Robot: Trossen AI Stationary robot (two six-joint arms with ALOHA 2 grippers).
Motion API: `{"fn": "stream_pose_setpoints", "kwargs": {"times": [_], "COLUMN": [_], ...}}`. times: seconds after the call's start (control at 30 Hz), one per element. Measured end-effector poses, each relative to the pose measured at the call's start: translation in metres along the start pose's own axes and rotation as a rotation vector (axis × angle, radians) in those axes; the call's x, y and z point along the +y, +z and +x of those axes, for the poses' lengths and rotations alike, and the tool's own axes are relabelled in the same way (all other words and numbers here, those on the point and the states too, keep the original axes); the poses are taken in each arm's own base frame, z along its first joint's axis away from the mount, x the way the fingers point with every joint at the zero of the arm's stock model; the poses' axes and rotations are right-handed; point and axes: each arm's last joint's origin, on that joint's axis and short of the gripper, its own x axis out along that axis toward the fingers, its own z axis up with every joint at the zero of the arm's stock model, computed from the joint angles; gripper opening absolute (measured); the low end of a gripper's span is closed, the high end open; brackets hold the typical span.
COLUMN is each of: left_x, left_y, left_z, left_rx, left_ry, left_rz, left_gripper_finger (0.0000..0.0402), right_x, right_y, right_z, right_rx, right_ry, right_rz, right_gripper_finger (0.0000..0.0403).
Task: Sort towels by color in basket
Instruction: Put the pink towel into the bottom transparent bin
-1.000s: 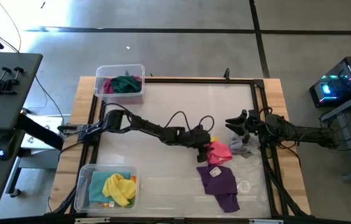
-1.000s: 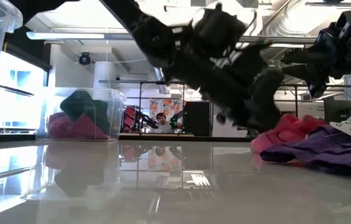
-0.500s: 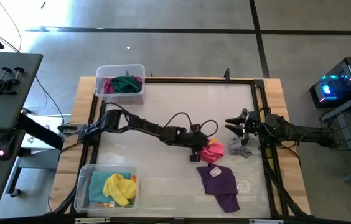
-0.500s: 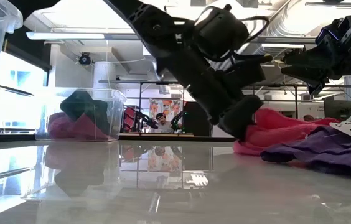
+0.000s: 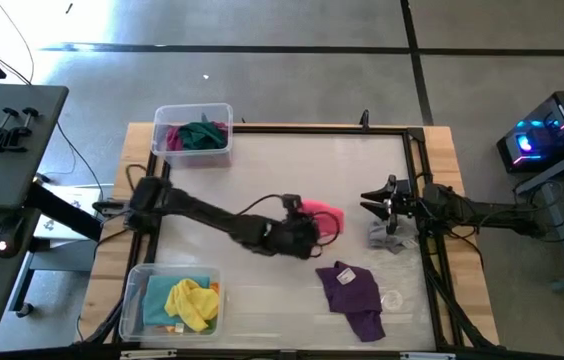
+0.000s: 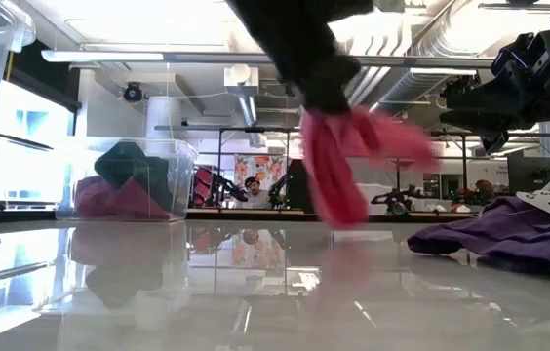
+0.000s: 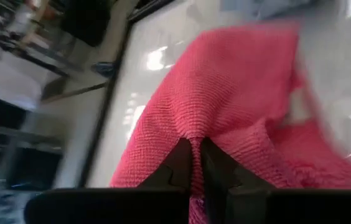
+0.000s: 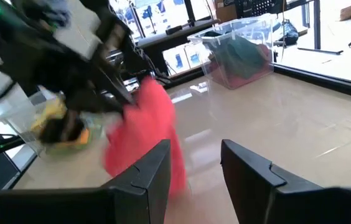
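My left gripper needs to let go of the pink towel on top of the yellow towel in the near basket (image 5: pixel 191 306).
A pink towel (image 5: pixel 326 215) hangs under my left gripper (image 5: pixel 307 228), which is shut on it above the middle of the table. It also shows in the low view as the pink towel (image 6: pixel 338 171). A purple towel (image 5: pixel 352 290) lies spread on the table near the front right. A grey towel (image 5: pixel 382 238) lies crumpled below my right gripper (image 5: pixel 377 200), which stands open and holds nothing at the right side. The far-left basket (image 5: pixel 162 118) holds magenta and dark green towels. The near-left basket (image 5: pixel 140 285) holds yellow, light blue and orange ones. My left gripper pinches a bunched ridge of the pink towel (image 7: pixel 194 132) between its two fingers; how many layers, I cannot tell. The fingers come slanting down from the table's left side. The towel hangs slack below them, its lower end (image 6: pixel 345 210) clear of the table.
A black frame (image 5: pixel 417 180) borders the glossy white work surface. Bare surface lies between the two baskets and my left gripper. A person shows far off in the room behind the table in the low view.
My left gripper has taken hold of the pink towel, risen and swung toward the table's left and far side, rolling its wrist as it went. The towel, which lay bunched beside the purple one, now hangs lifted clear of the table. The purple and grey towels have stayed put.
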Motion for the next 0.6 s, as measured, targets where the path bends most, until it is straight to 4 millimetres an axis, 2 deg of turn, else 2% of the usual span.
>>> {"fn": "stream_pose_setpoints", "kwargs": {"times": [0.13, 0.27, 0.4, 0.5, 0.6], "left_x": [0.016, 0.041, 0.05, 0.06, 0.058], "left_y": [0.002, 0.012, 0.013, 0.005, -0.013], "left_z": [-0.054, -0.118, -0.175, -0.216, -0.247], "left_rx": [-0.001, -0.088, -0.161, -0.173, -0.094], "left_ry": [0.008, -0.039, -0.147, -0.269, -0.392], "left_rz": [0.039, -0.111, -0.223, -0.369, -0.531], "left_gripper_finger": [0.0005, 0.0005, 0.0005, 0.0005, 0.0005], "right_x": [0.0, -0.001, -0.001, -0.001, -0.001], "right_y": [-0.001, -0.002, -0.003, -0.003, -0.003], "right_z": [0.001, 0.002, 0.002, 0.002, 0.002], "right_rx": [0.017, 0.028, 0.033, 0.034, 0.034], "right_ry": [-0.005, -0.008, -0.01, -0.01, -0.01], "right_rz": [-0.001, -0.002, -0.002, -0.002, -0.003], "right_gripper_finger": [0.0138, 0.0138, 0.0138, 0.0138, 0.0138]}}
